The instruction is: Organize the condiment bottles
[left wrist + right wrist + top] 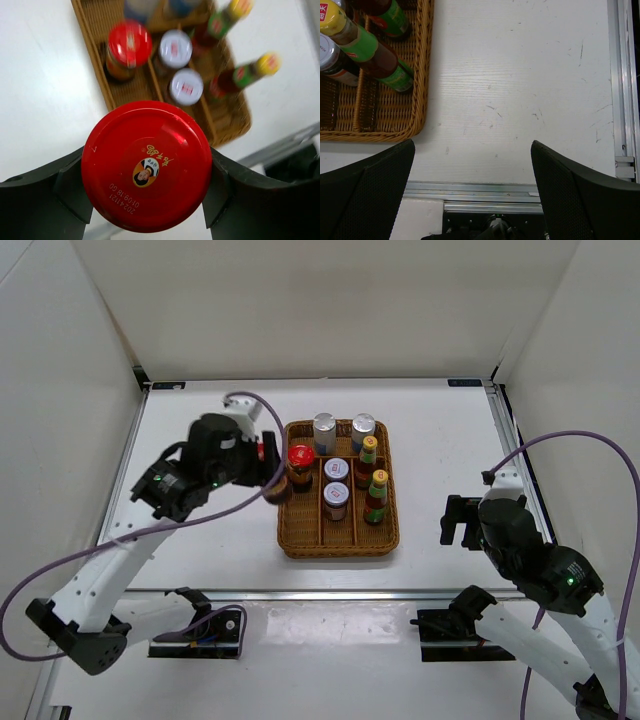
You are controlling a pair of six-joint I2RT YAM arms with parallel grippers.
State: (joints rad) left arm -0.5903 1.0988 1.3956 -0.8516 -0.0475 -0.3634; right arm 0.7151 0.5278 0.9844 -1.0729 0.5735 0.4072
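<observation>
Next, the left gripper releases the red-lidded dark jar, now held just off the wicker tray's edge, in the wicker tray [300, 529], beside the nearer silver-lidded jar.
My left gripper [272, 472] [146, 176] is shut on a red-lidded dark jar [146, 165], held just off the left edge of the wicker tray [340, 543]; its body shows below the gripper in the top view [278, 487]. In the tray stand the other red-lidded jar [301, 462], two short silver-lidded jars [337, 471] [336, 499], two silver-topped containers [324, 430] [362, 428] and two yellow-capped red sauce bottles [368, 456] [378, 492]. My right gripper [458, 521] [472, 170] is open and empty, right of the tray.
The tray's front right corner [422, 75] shows in the right wrist view, with bare white table to its right. A metal rail [520, 189] runs along the table's near edge. White walls enclose the table on three sides.
</observation>
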